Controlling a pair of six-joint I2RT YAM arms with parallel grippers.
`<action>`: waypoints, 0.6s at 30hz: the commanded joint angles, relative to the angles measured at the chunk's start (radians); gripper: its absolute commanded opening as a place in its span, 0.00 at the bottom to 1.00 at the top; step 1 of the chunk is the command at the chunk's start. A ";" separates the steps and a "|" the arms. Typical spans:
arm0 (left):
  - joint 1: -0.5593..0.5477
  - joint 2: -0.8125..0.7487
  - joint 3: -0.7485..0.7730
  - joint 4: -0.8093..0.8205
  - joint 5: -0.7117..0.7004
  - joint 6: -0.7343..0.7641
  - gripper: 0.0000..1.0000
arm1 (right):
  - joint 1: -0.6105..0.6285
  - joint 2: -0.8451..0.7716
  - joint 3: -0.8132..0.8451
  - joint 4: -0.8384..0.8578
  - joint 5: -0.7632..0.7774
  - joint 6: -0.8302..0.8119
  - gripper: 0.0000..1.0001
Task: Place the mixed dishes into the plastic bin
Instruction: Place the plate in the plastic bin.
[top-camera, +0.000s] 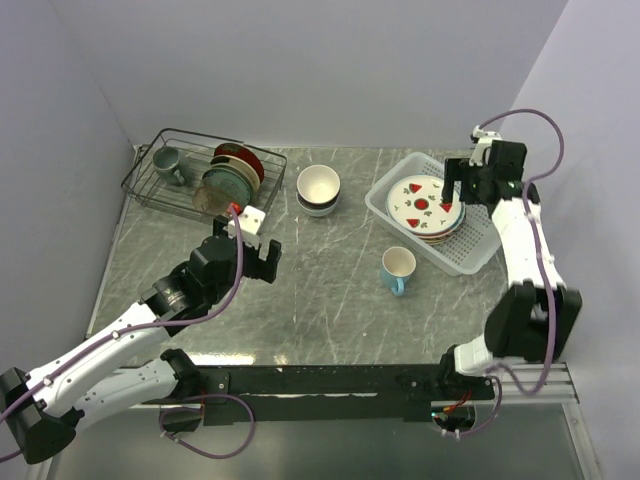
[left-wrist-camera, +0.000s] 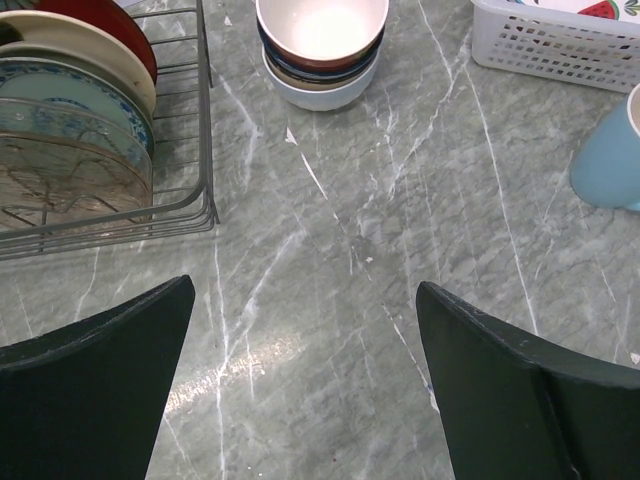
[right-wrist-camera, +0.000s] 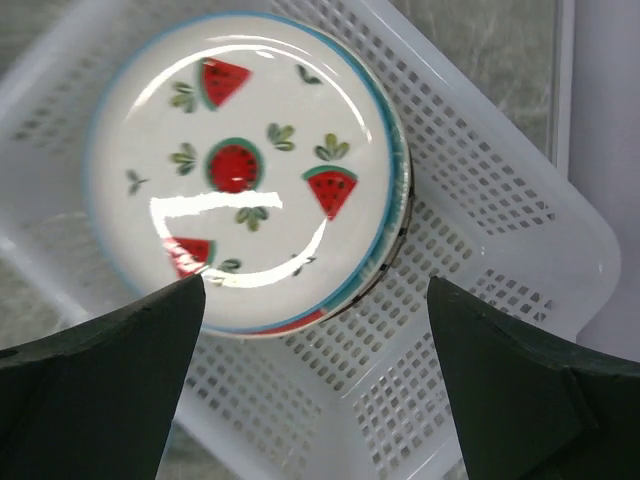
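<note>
I need to next move my left gripper to the top cream bowl of the stack and close it on the bowl's rim (top-camera: 299, 186) (left-wrist-camera: 260, 22) that faces the black wire rack.
The white plastic bin (top-camera: 470, 250) (right-wrist-camera: 480, 290) (left-wrist-camera: 560, 45) stands at the right of the table with a stack of plates in it. On top lies the white watermelon plate (top-camera: 422, 203) (right-wrist-camera: 240, 170). My right gripper (top-camera: 468, 182) (right-wrist-camera: 315, 330) hangs open above the bin's near part, nothing between its fingers. A stack of bowls (top-camera: 319, 190) (left-wrist-camera: 320, 45) sits mid-table, cream inside. The light blue mug (top-camera: 397, 270) (left-wrist-camera: 607, 160) stands in front of the bin. My left gripper (top-camera: 255, 258) (left-wrist-camera: 305, 330) is open over bare table, short of the bowls.
A black wire rack (top-camera: 160, 190) (left-wrist-camera: 205, 170) at the back left holds upright plates (top-camera: 232, 175) (left-wrist-camera: 75, 130) and a grey-green mug (top-camera: 166, 160). Walls close in on the left, back and right.
</note>
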 joint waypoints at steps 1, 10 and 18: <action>0.010 -0.010 0.004 0.044 0.006 -0.016 0.99 | 0.008 -0.206 -0.136 0.113 -0.155 -0.061 1.00; 0.010 0.007 0.017 0.009 0.005 -0.083 0.99 | -0.046 -0.575 -0.405 0.259 -0.332 -0.038 1.00; 0.010 -0.039 0.023 -0.066 0.098 -0.291 0.99 | -0.193 -0.738 -0.587 0.391 -0.569 0.089 1.00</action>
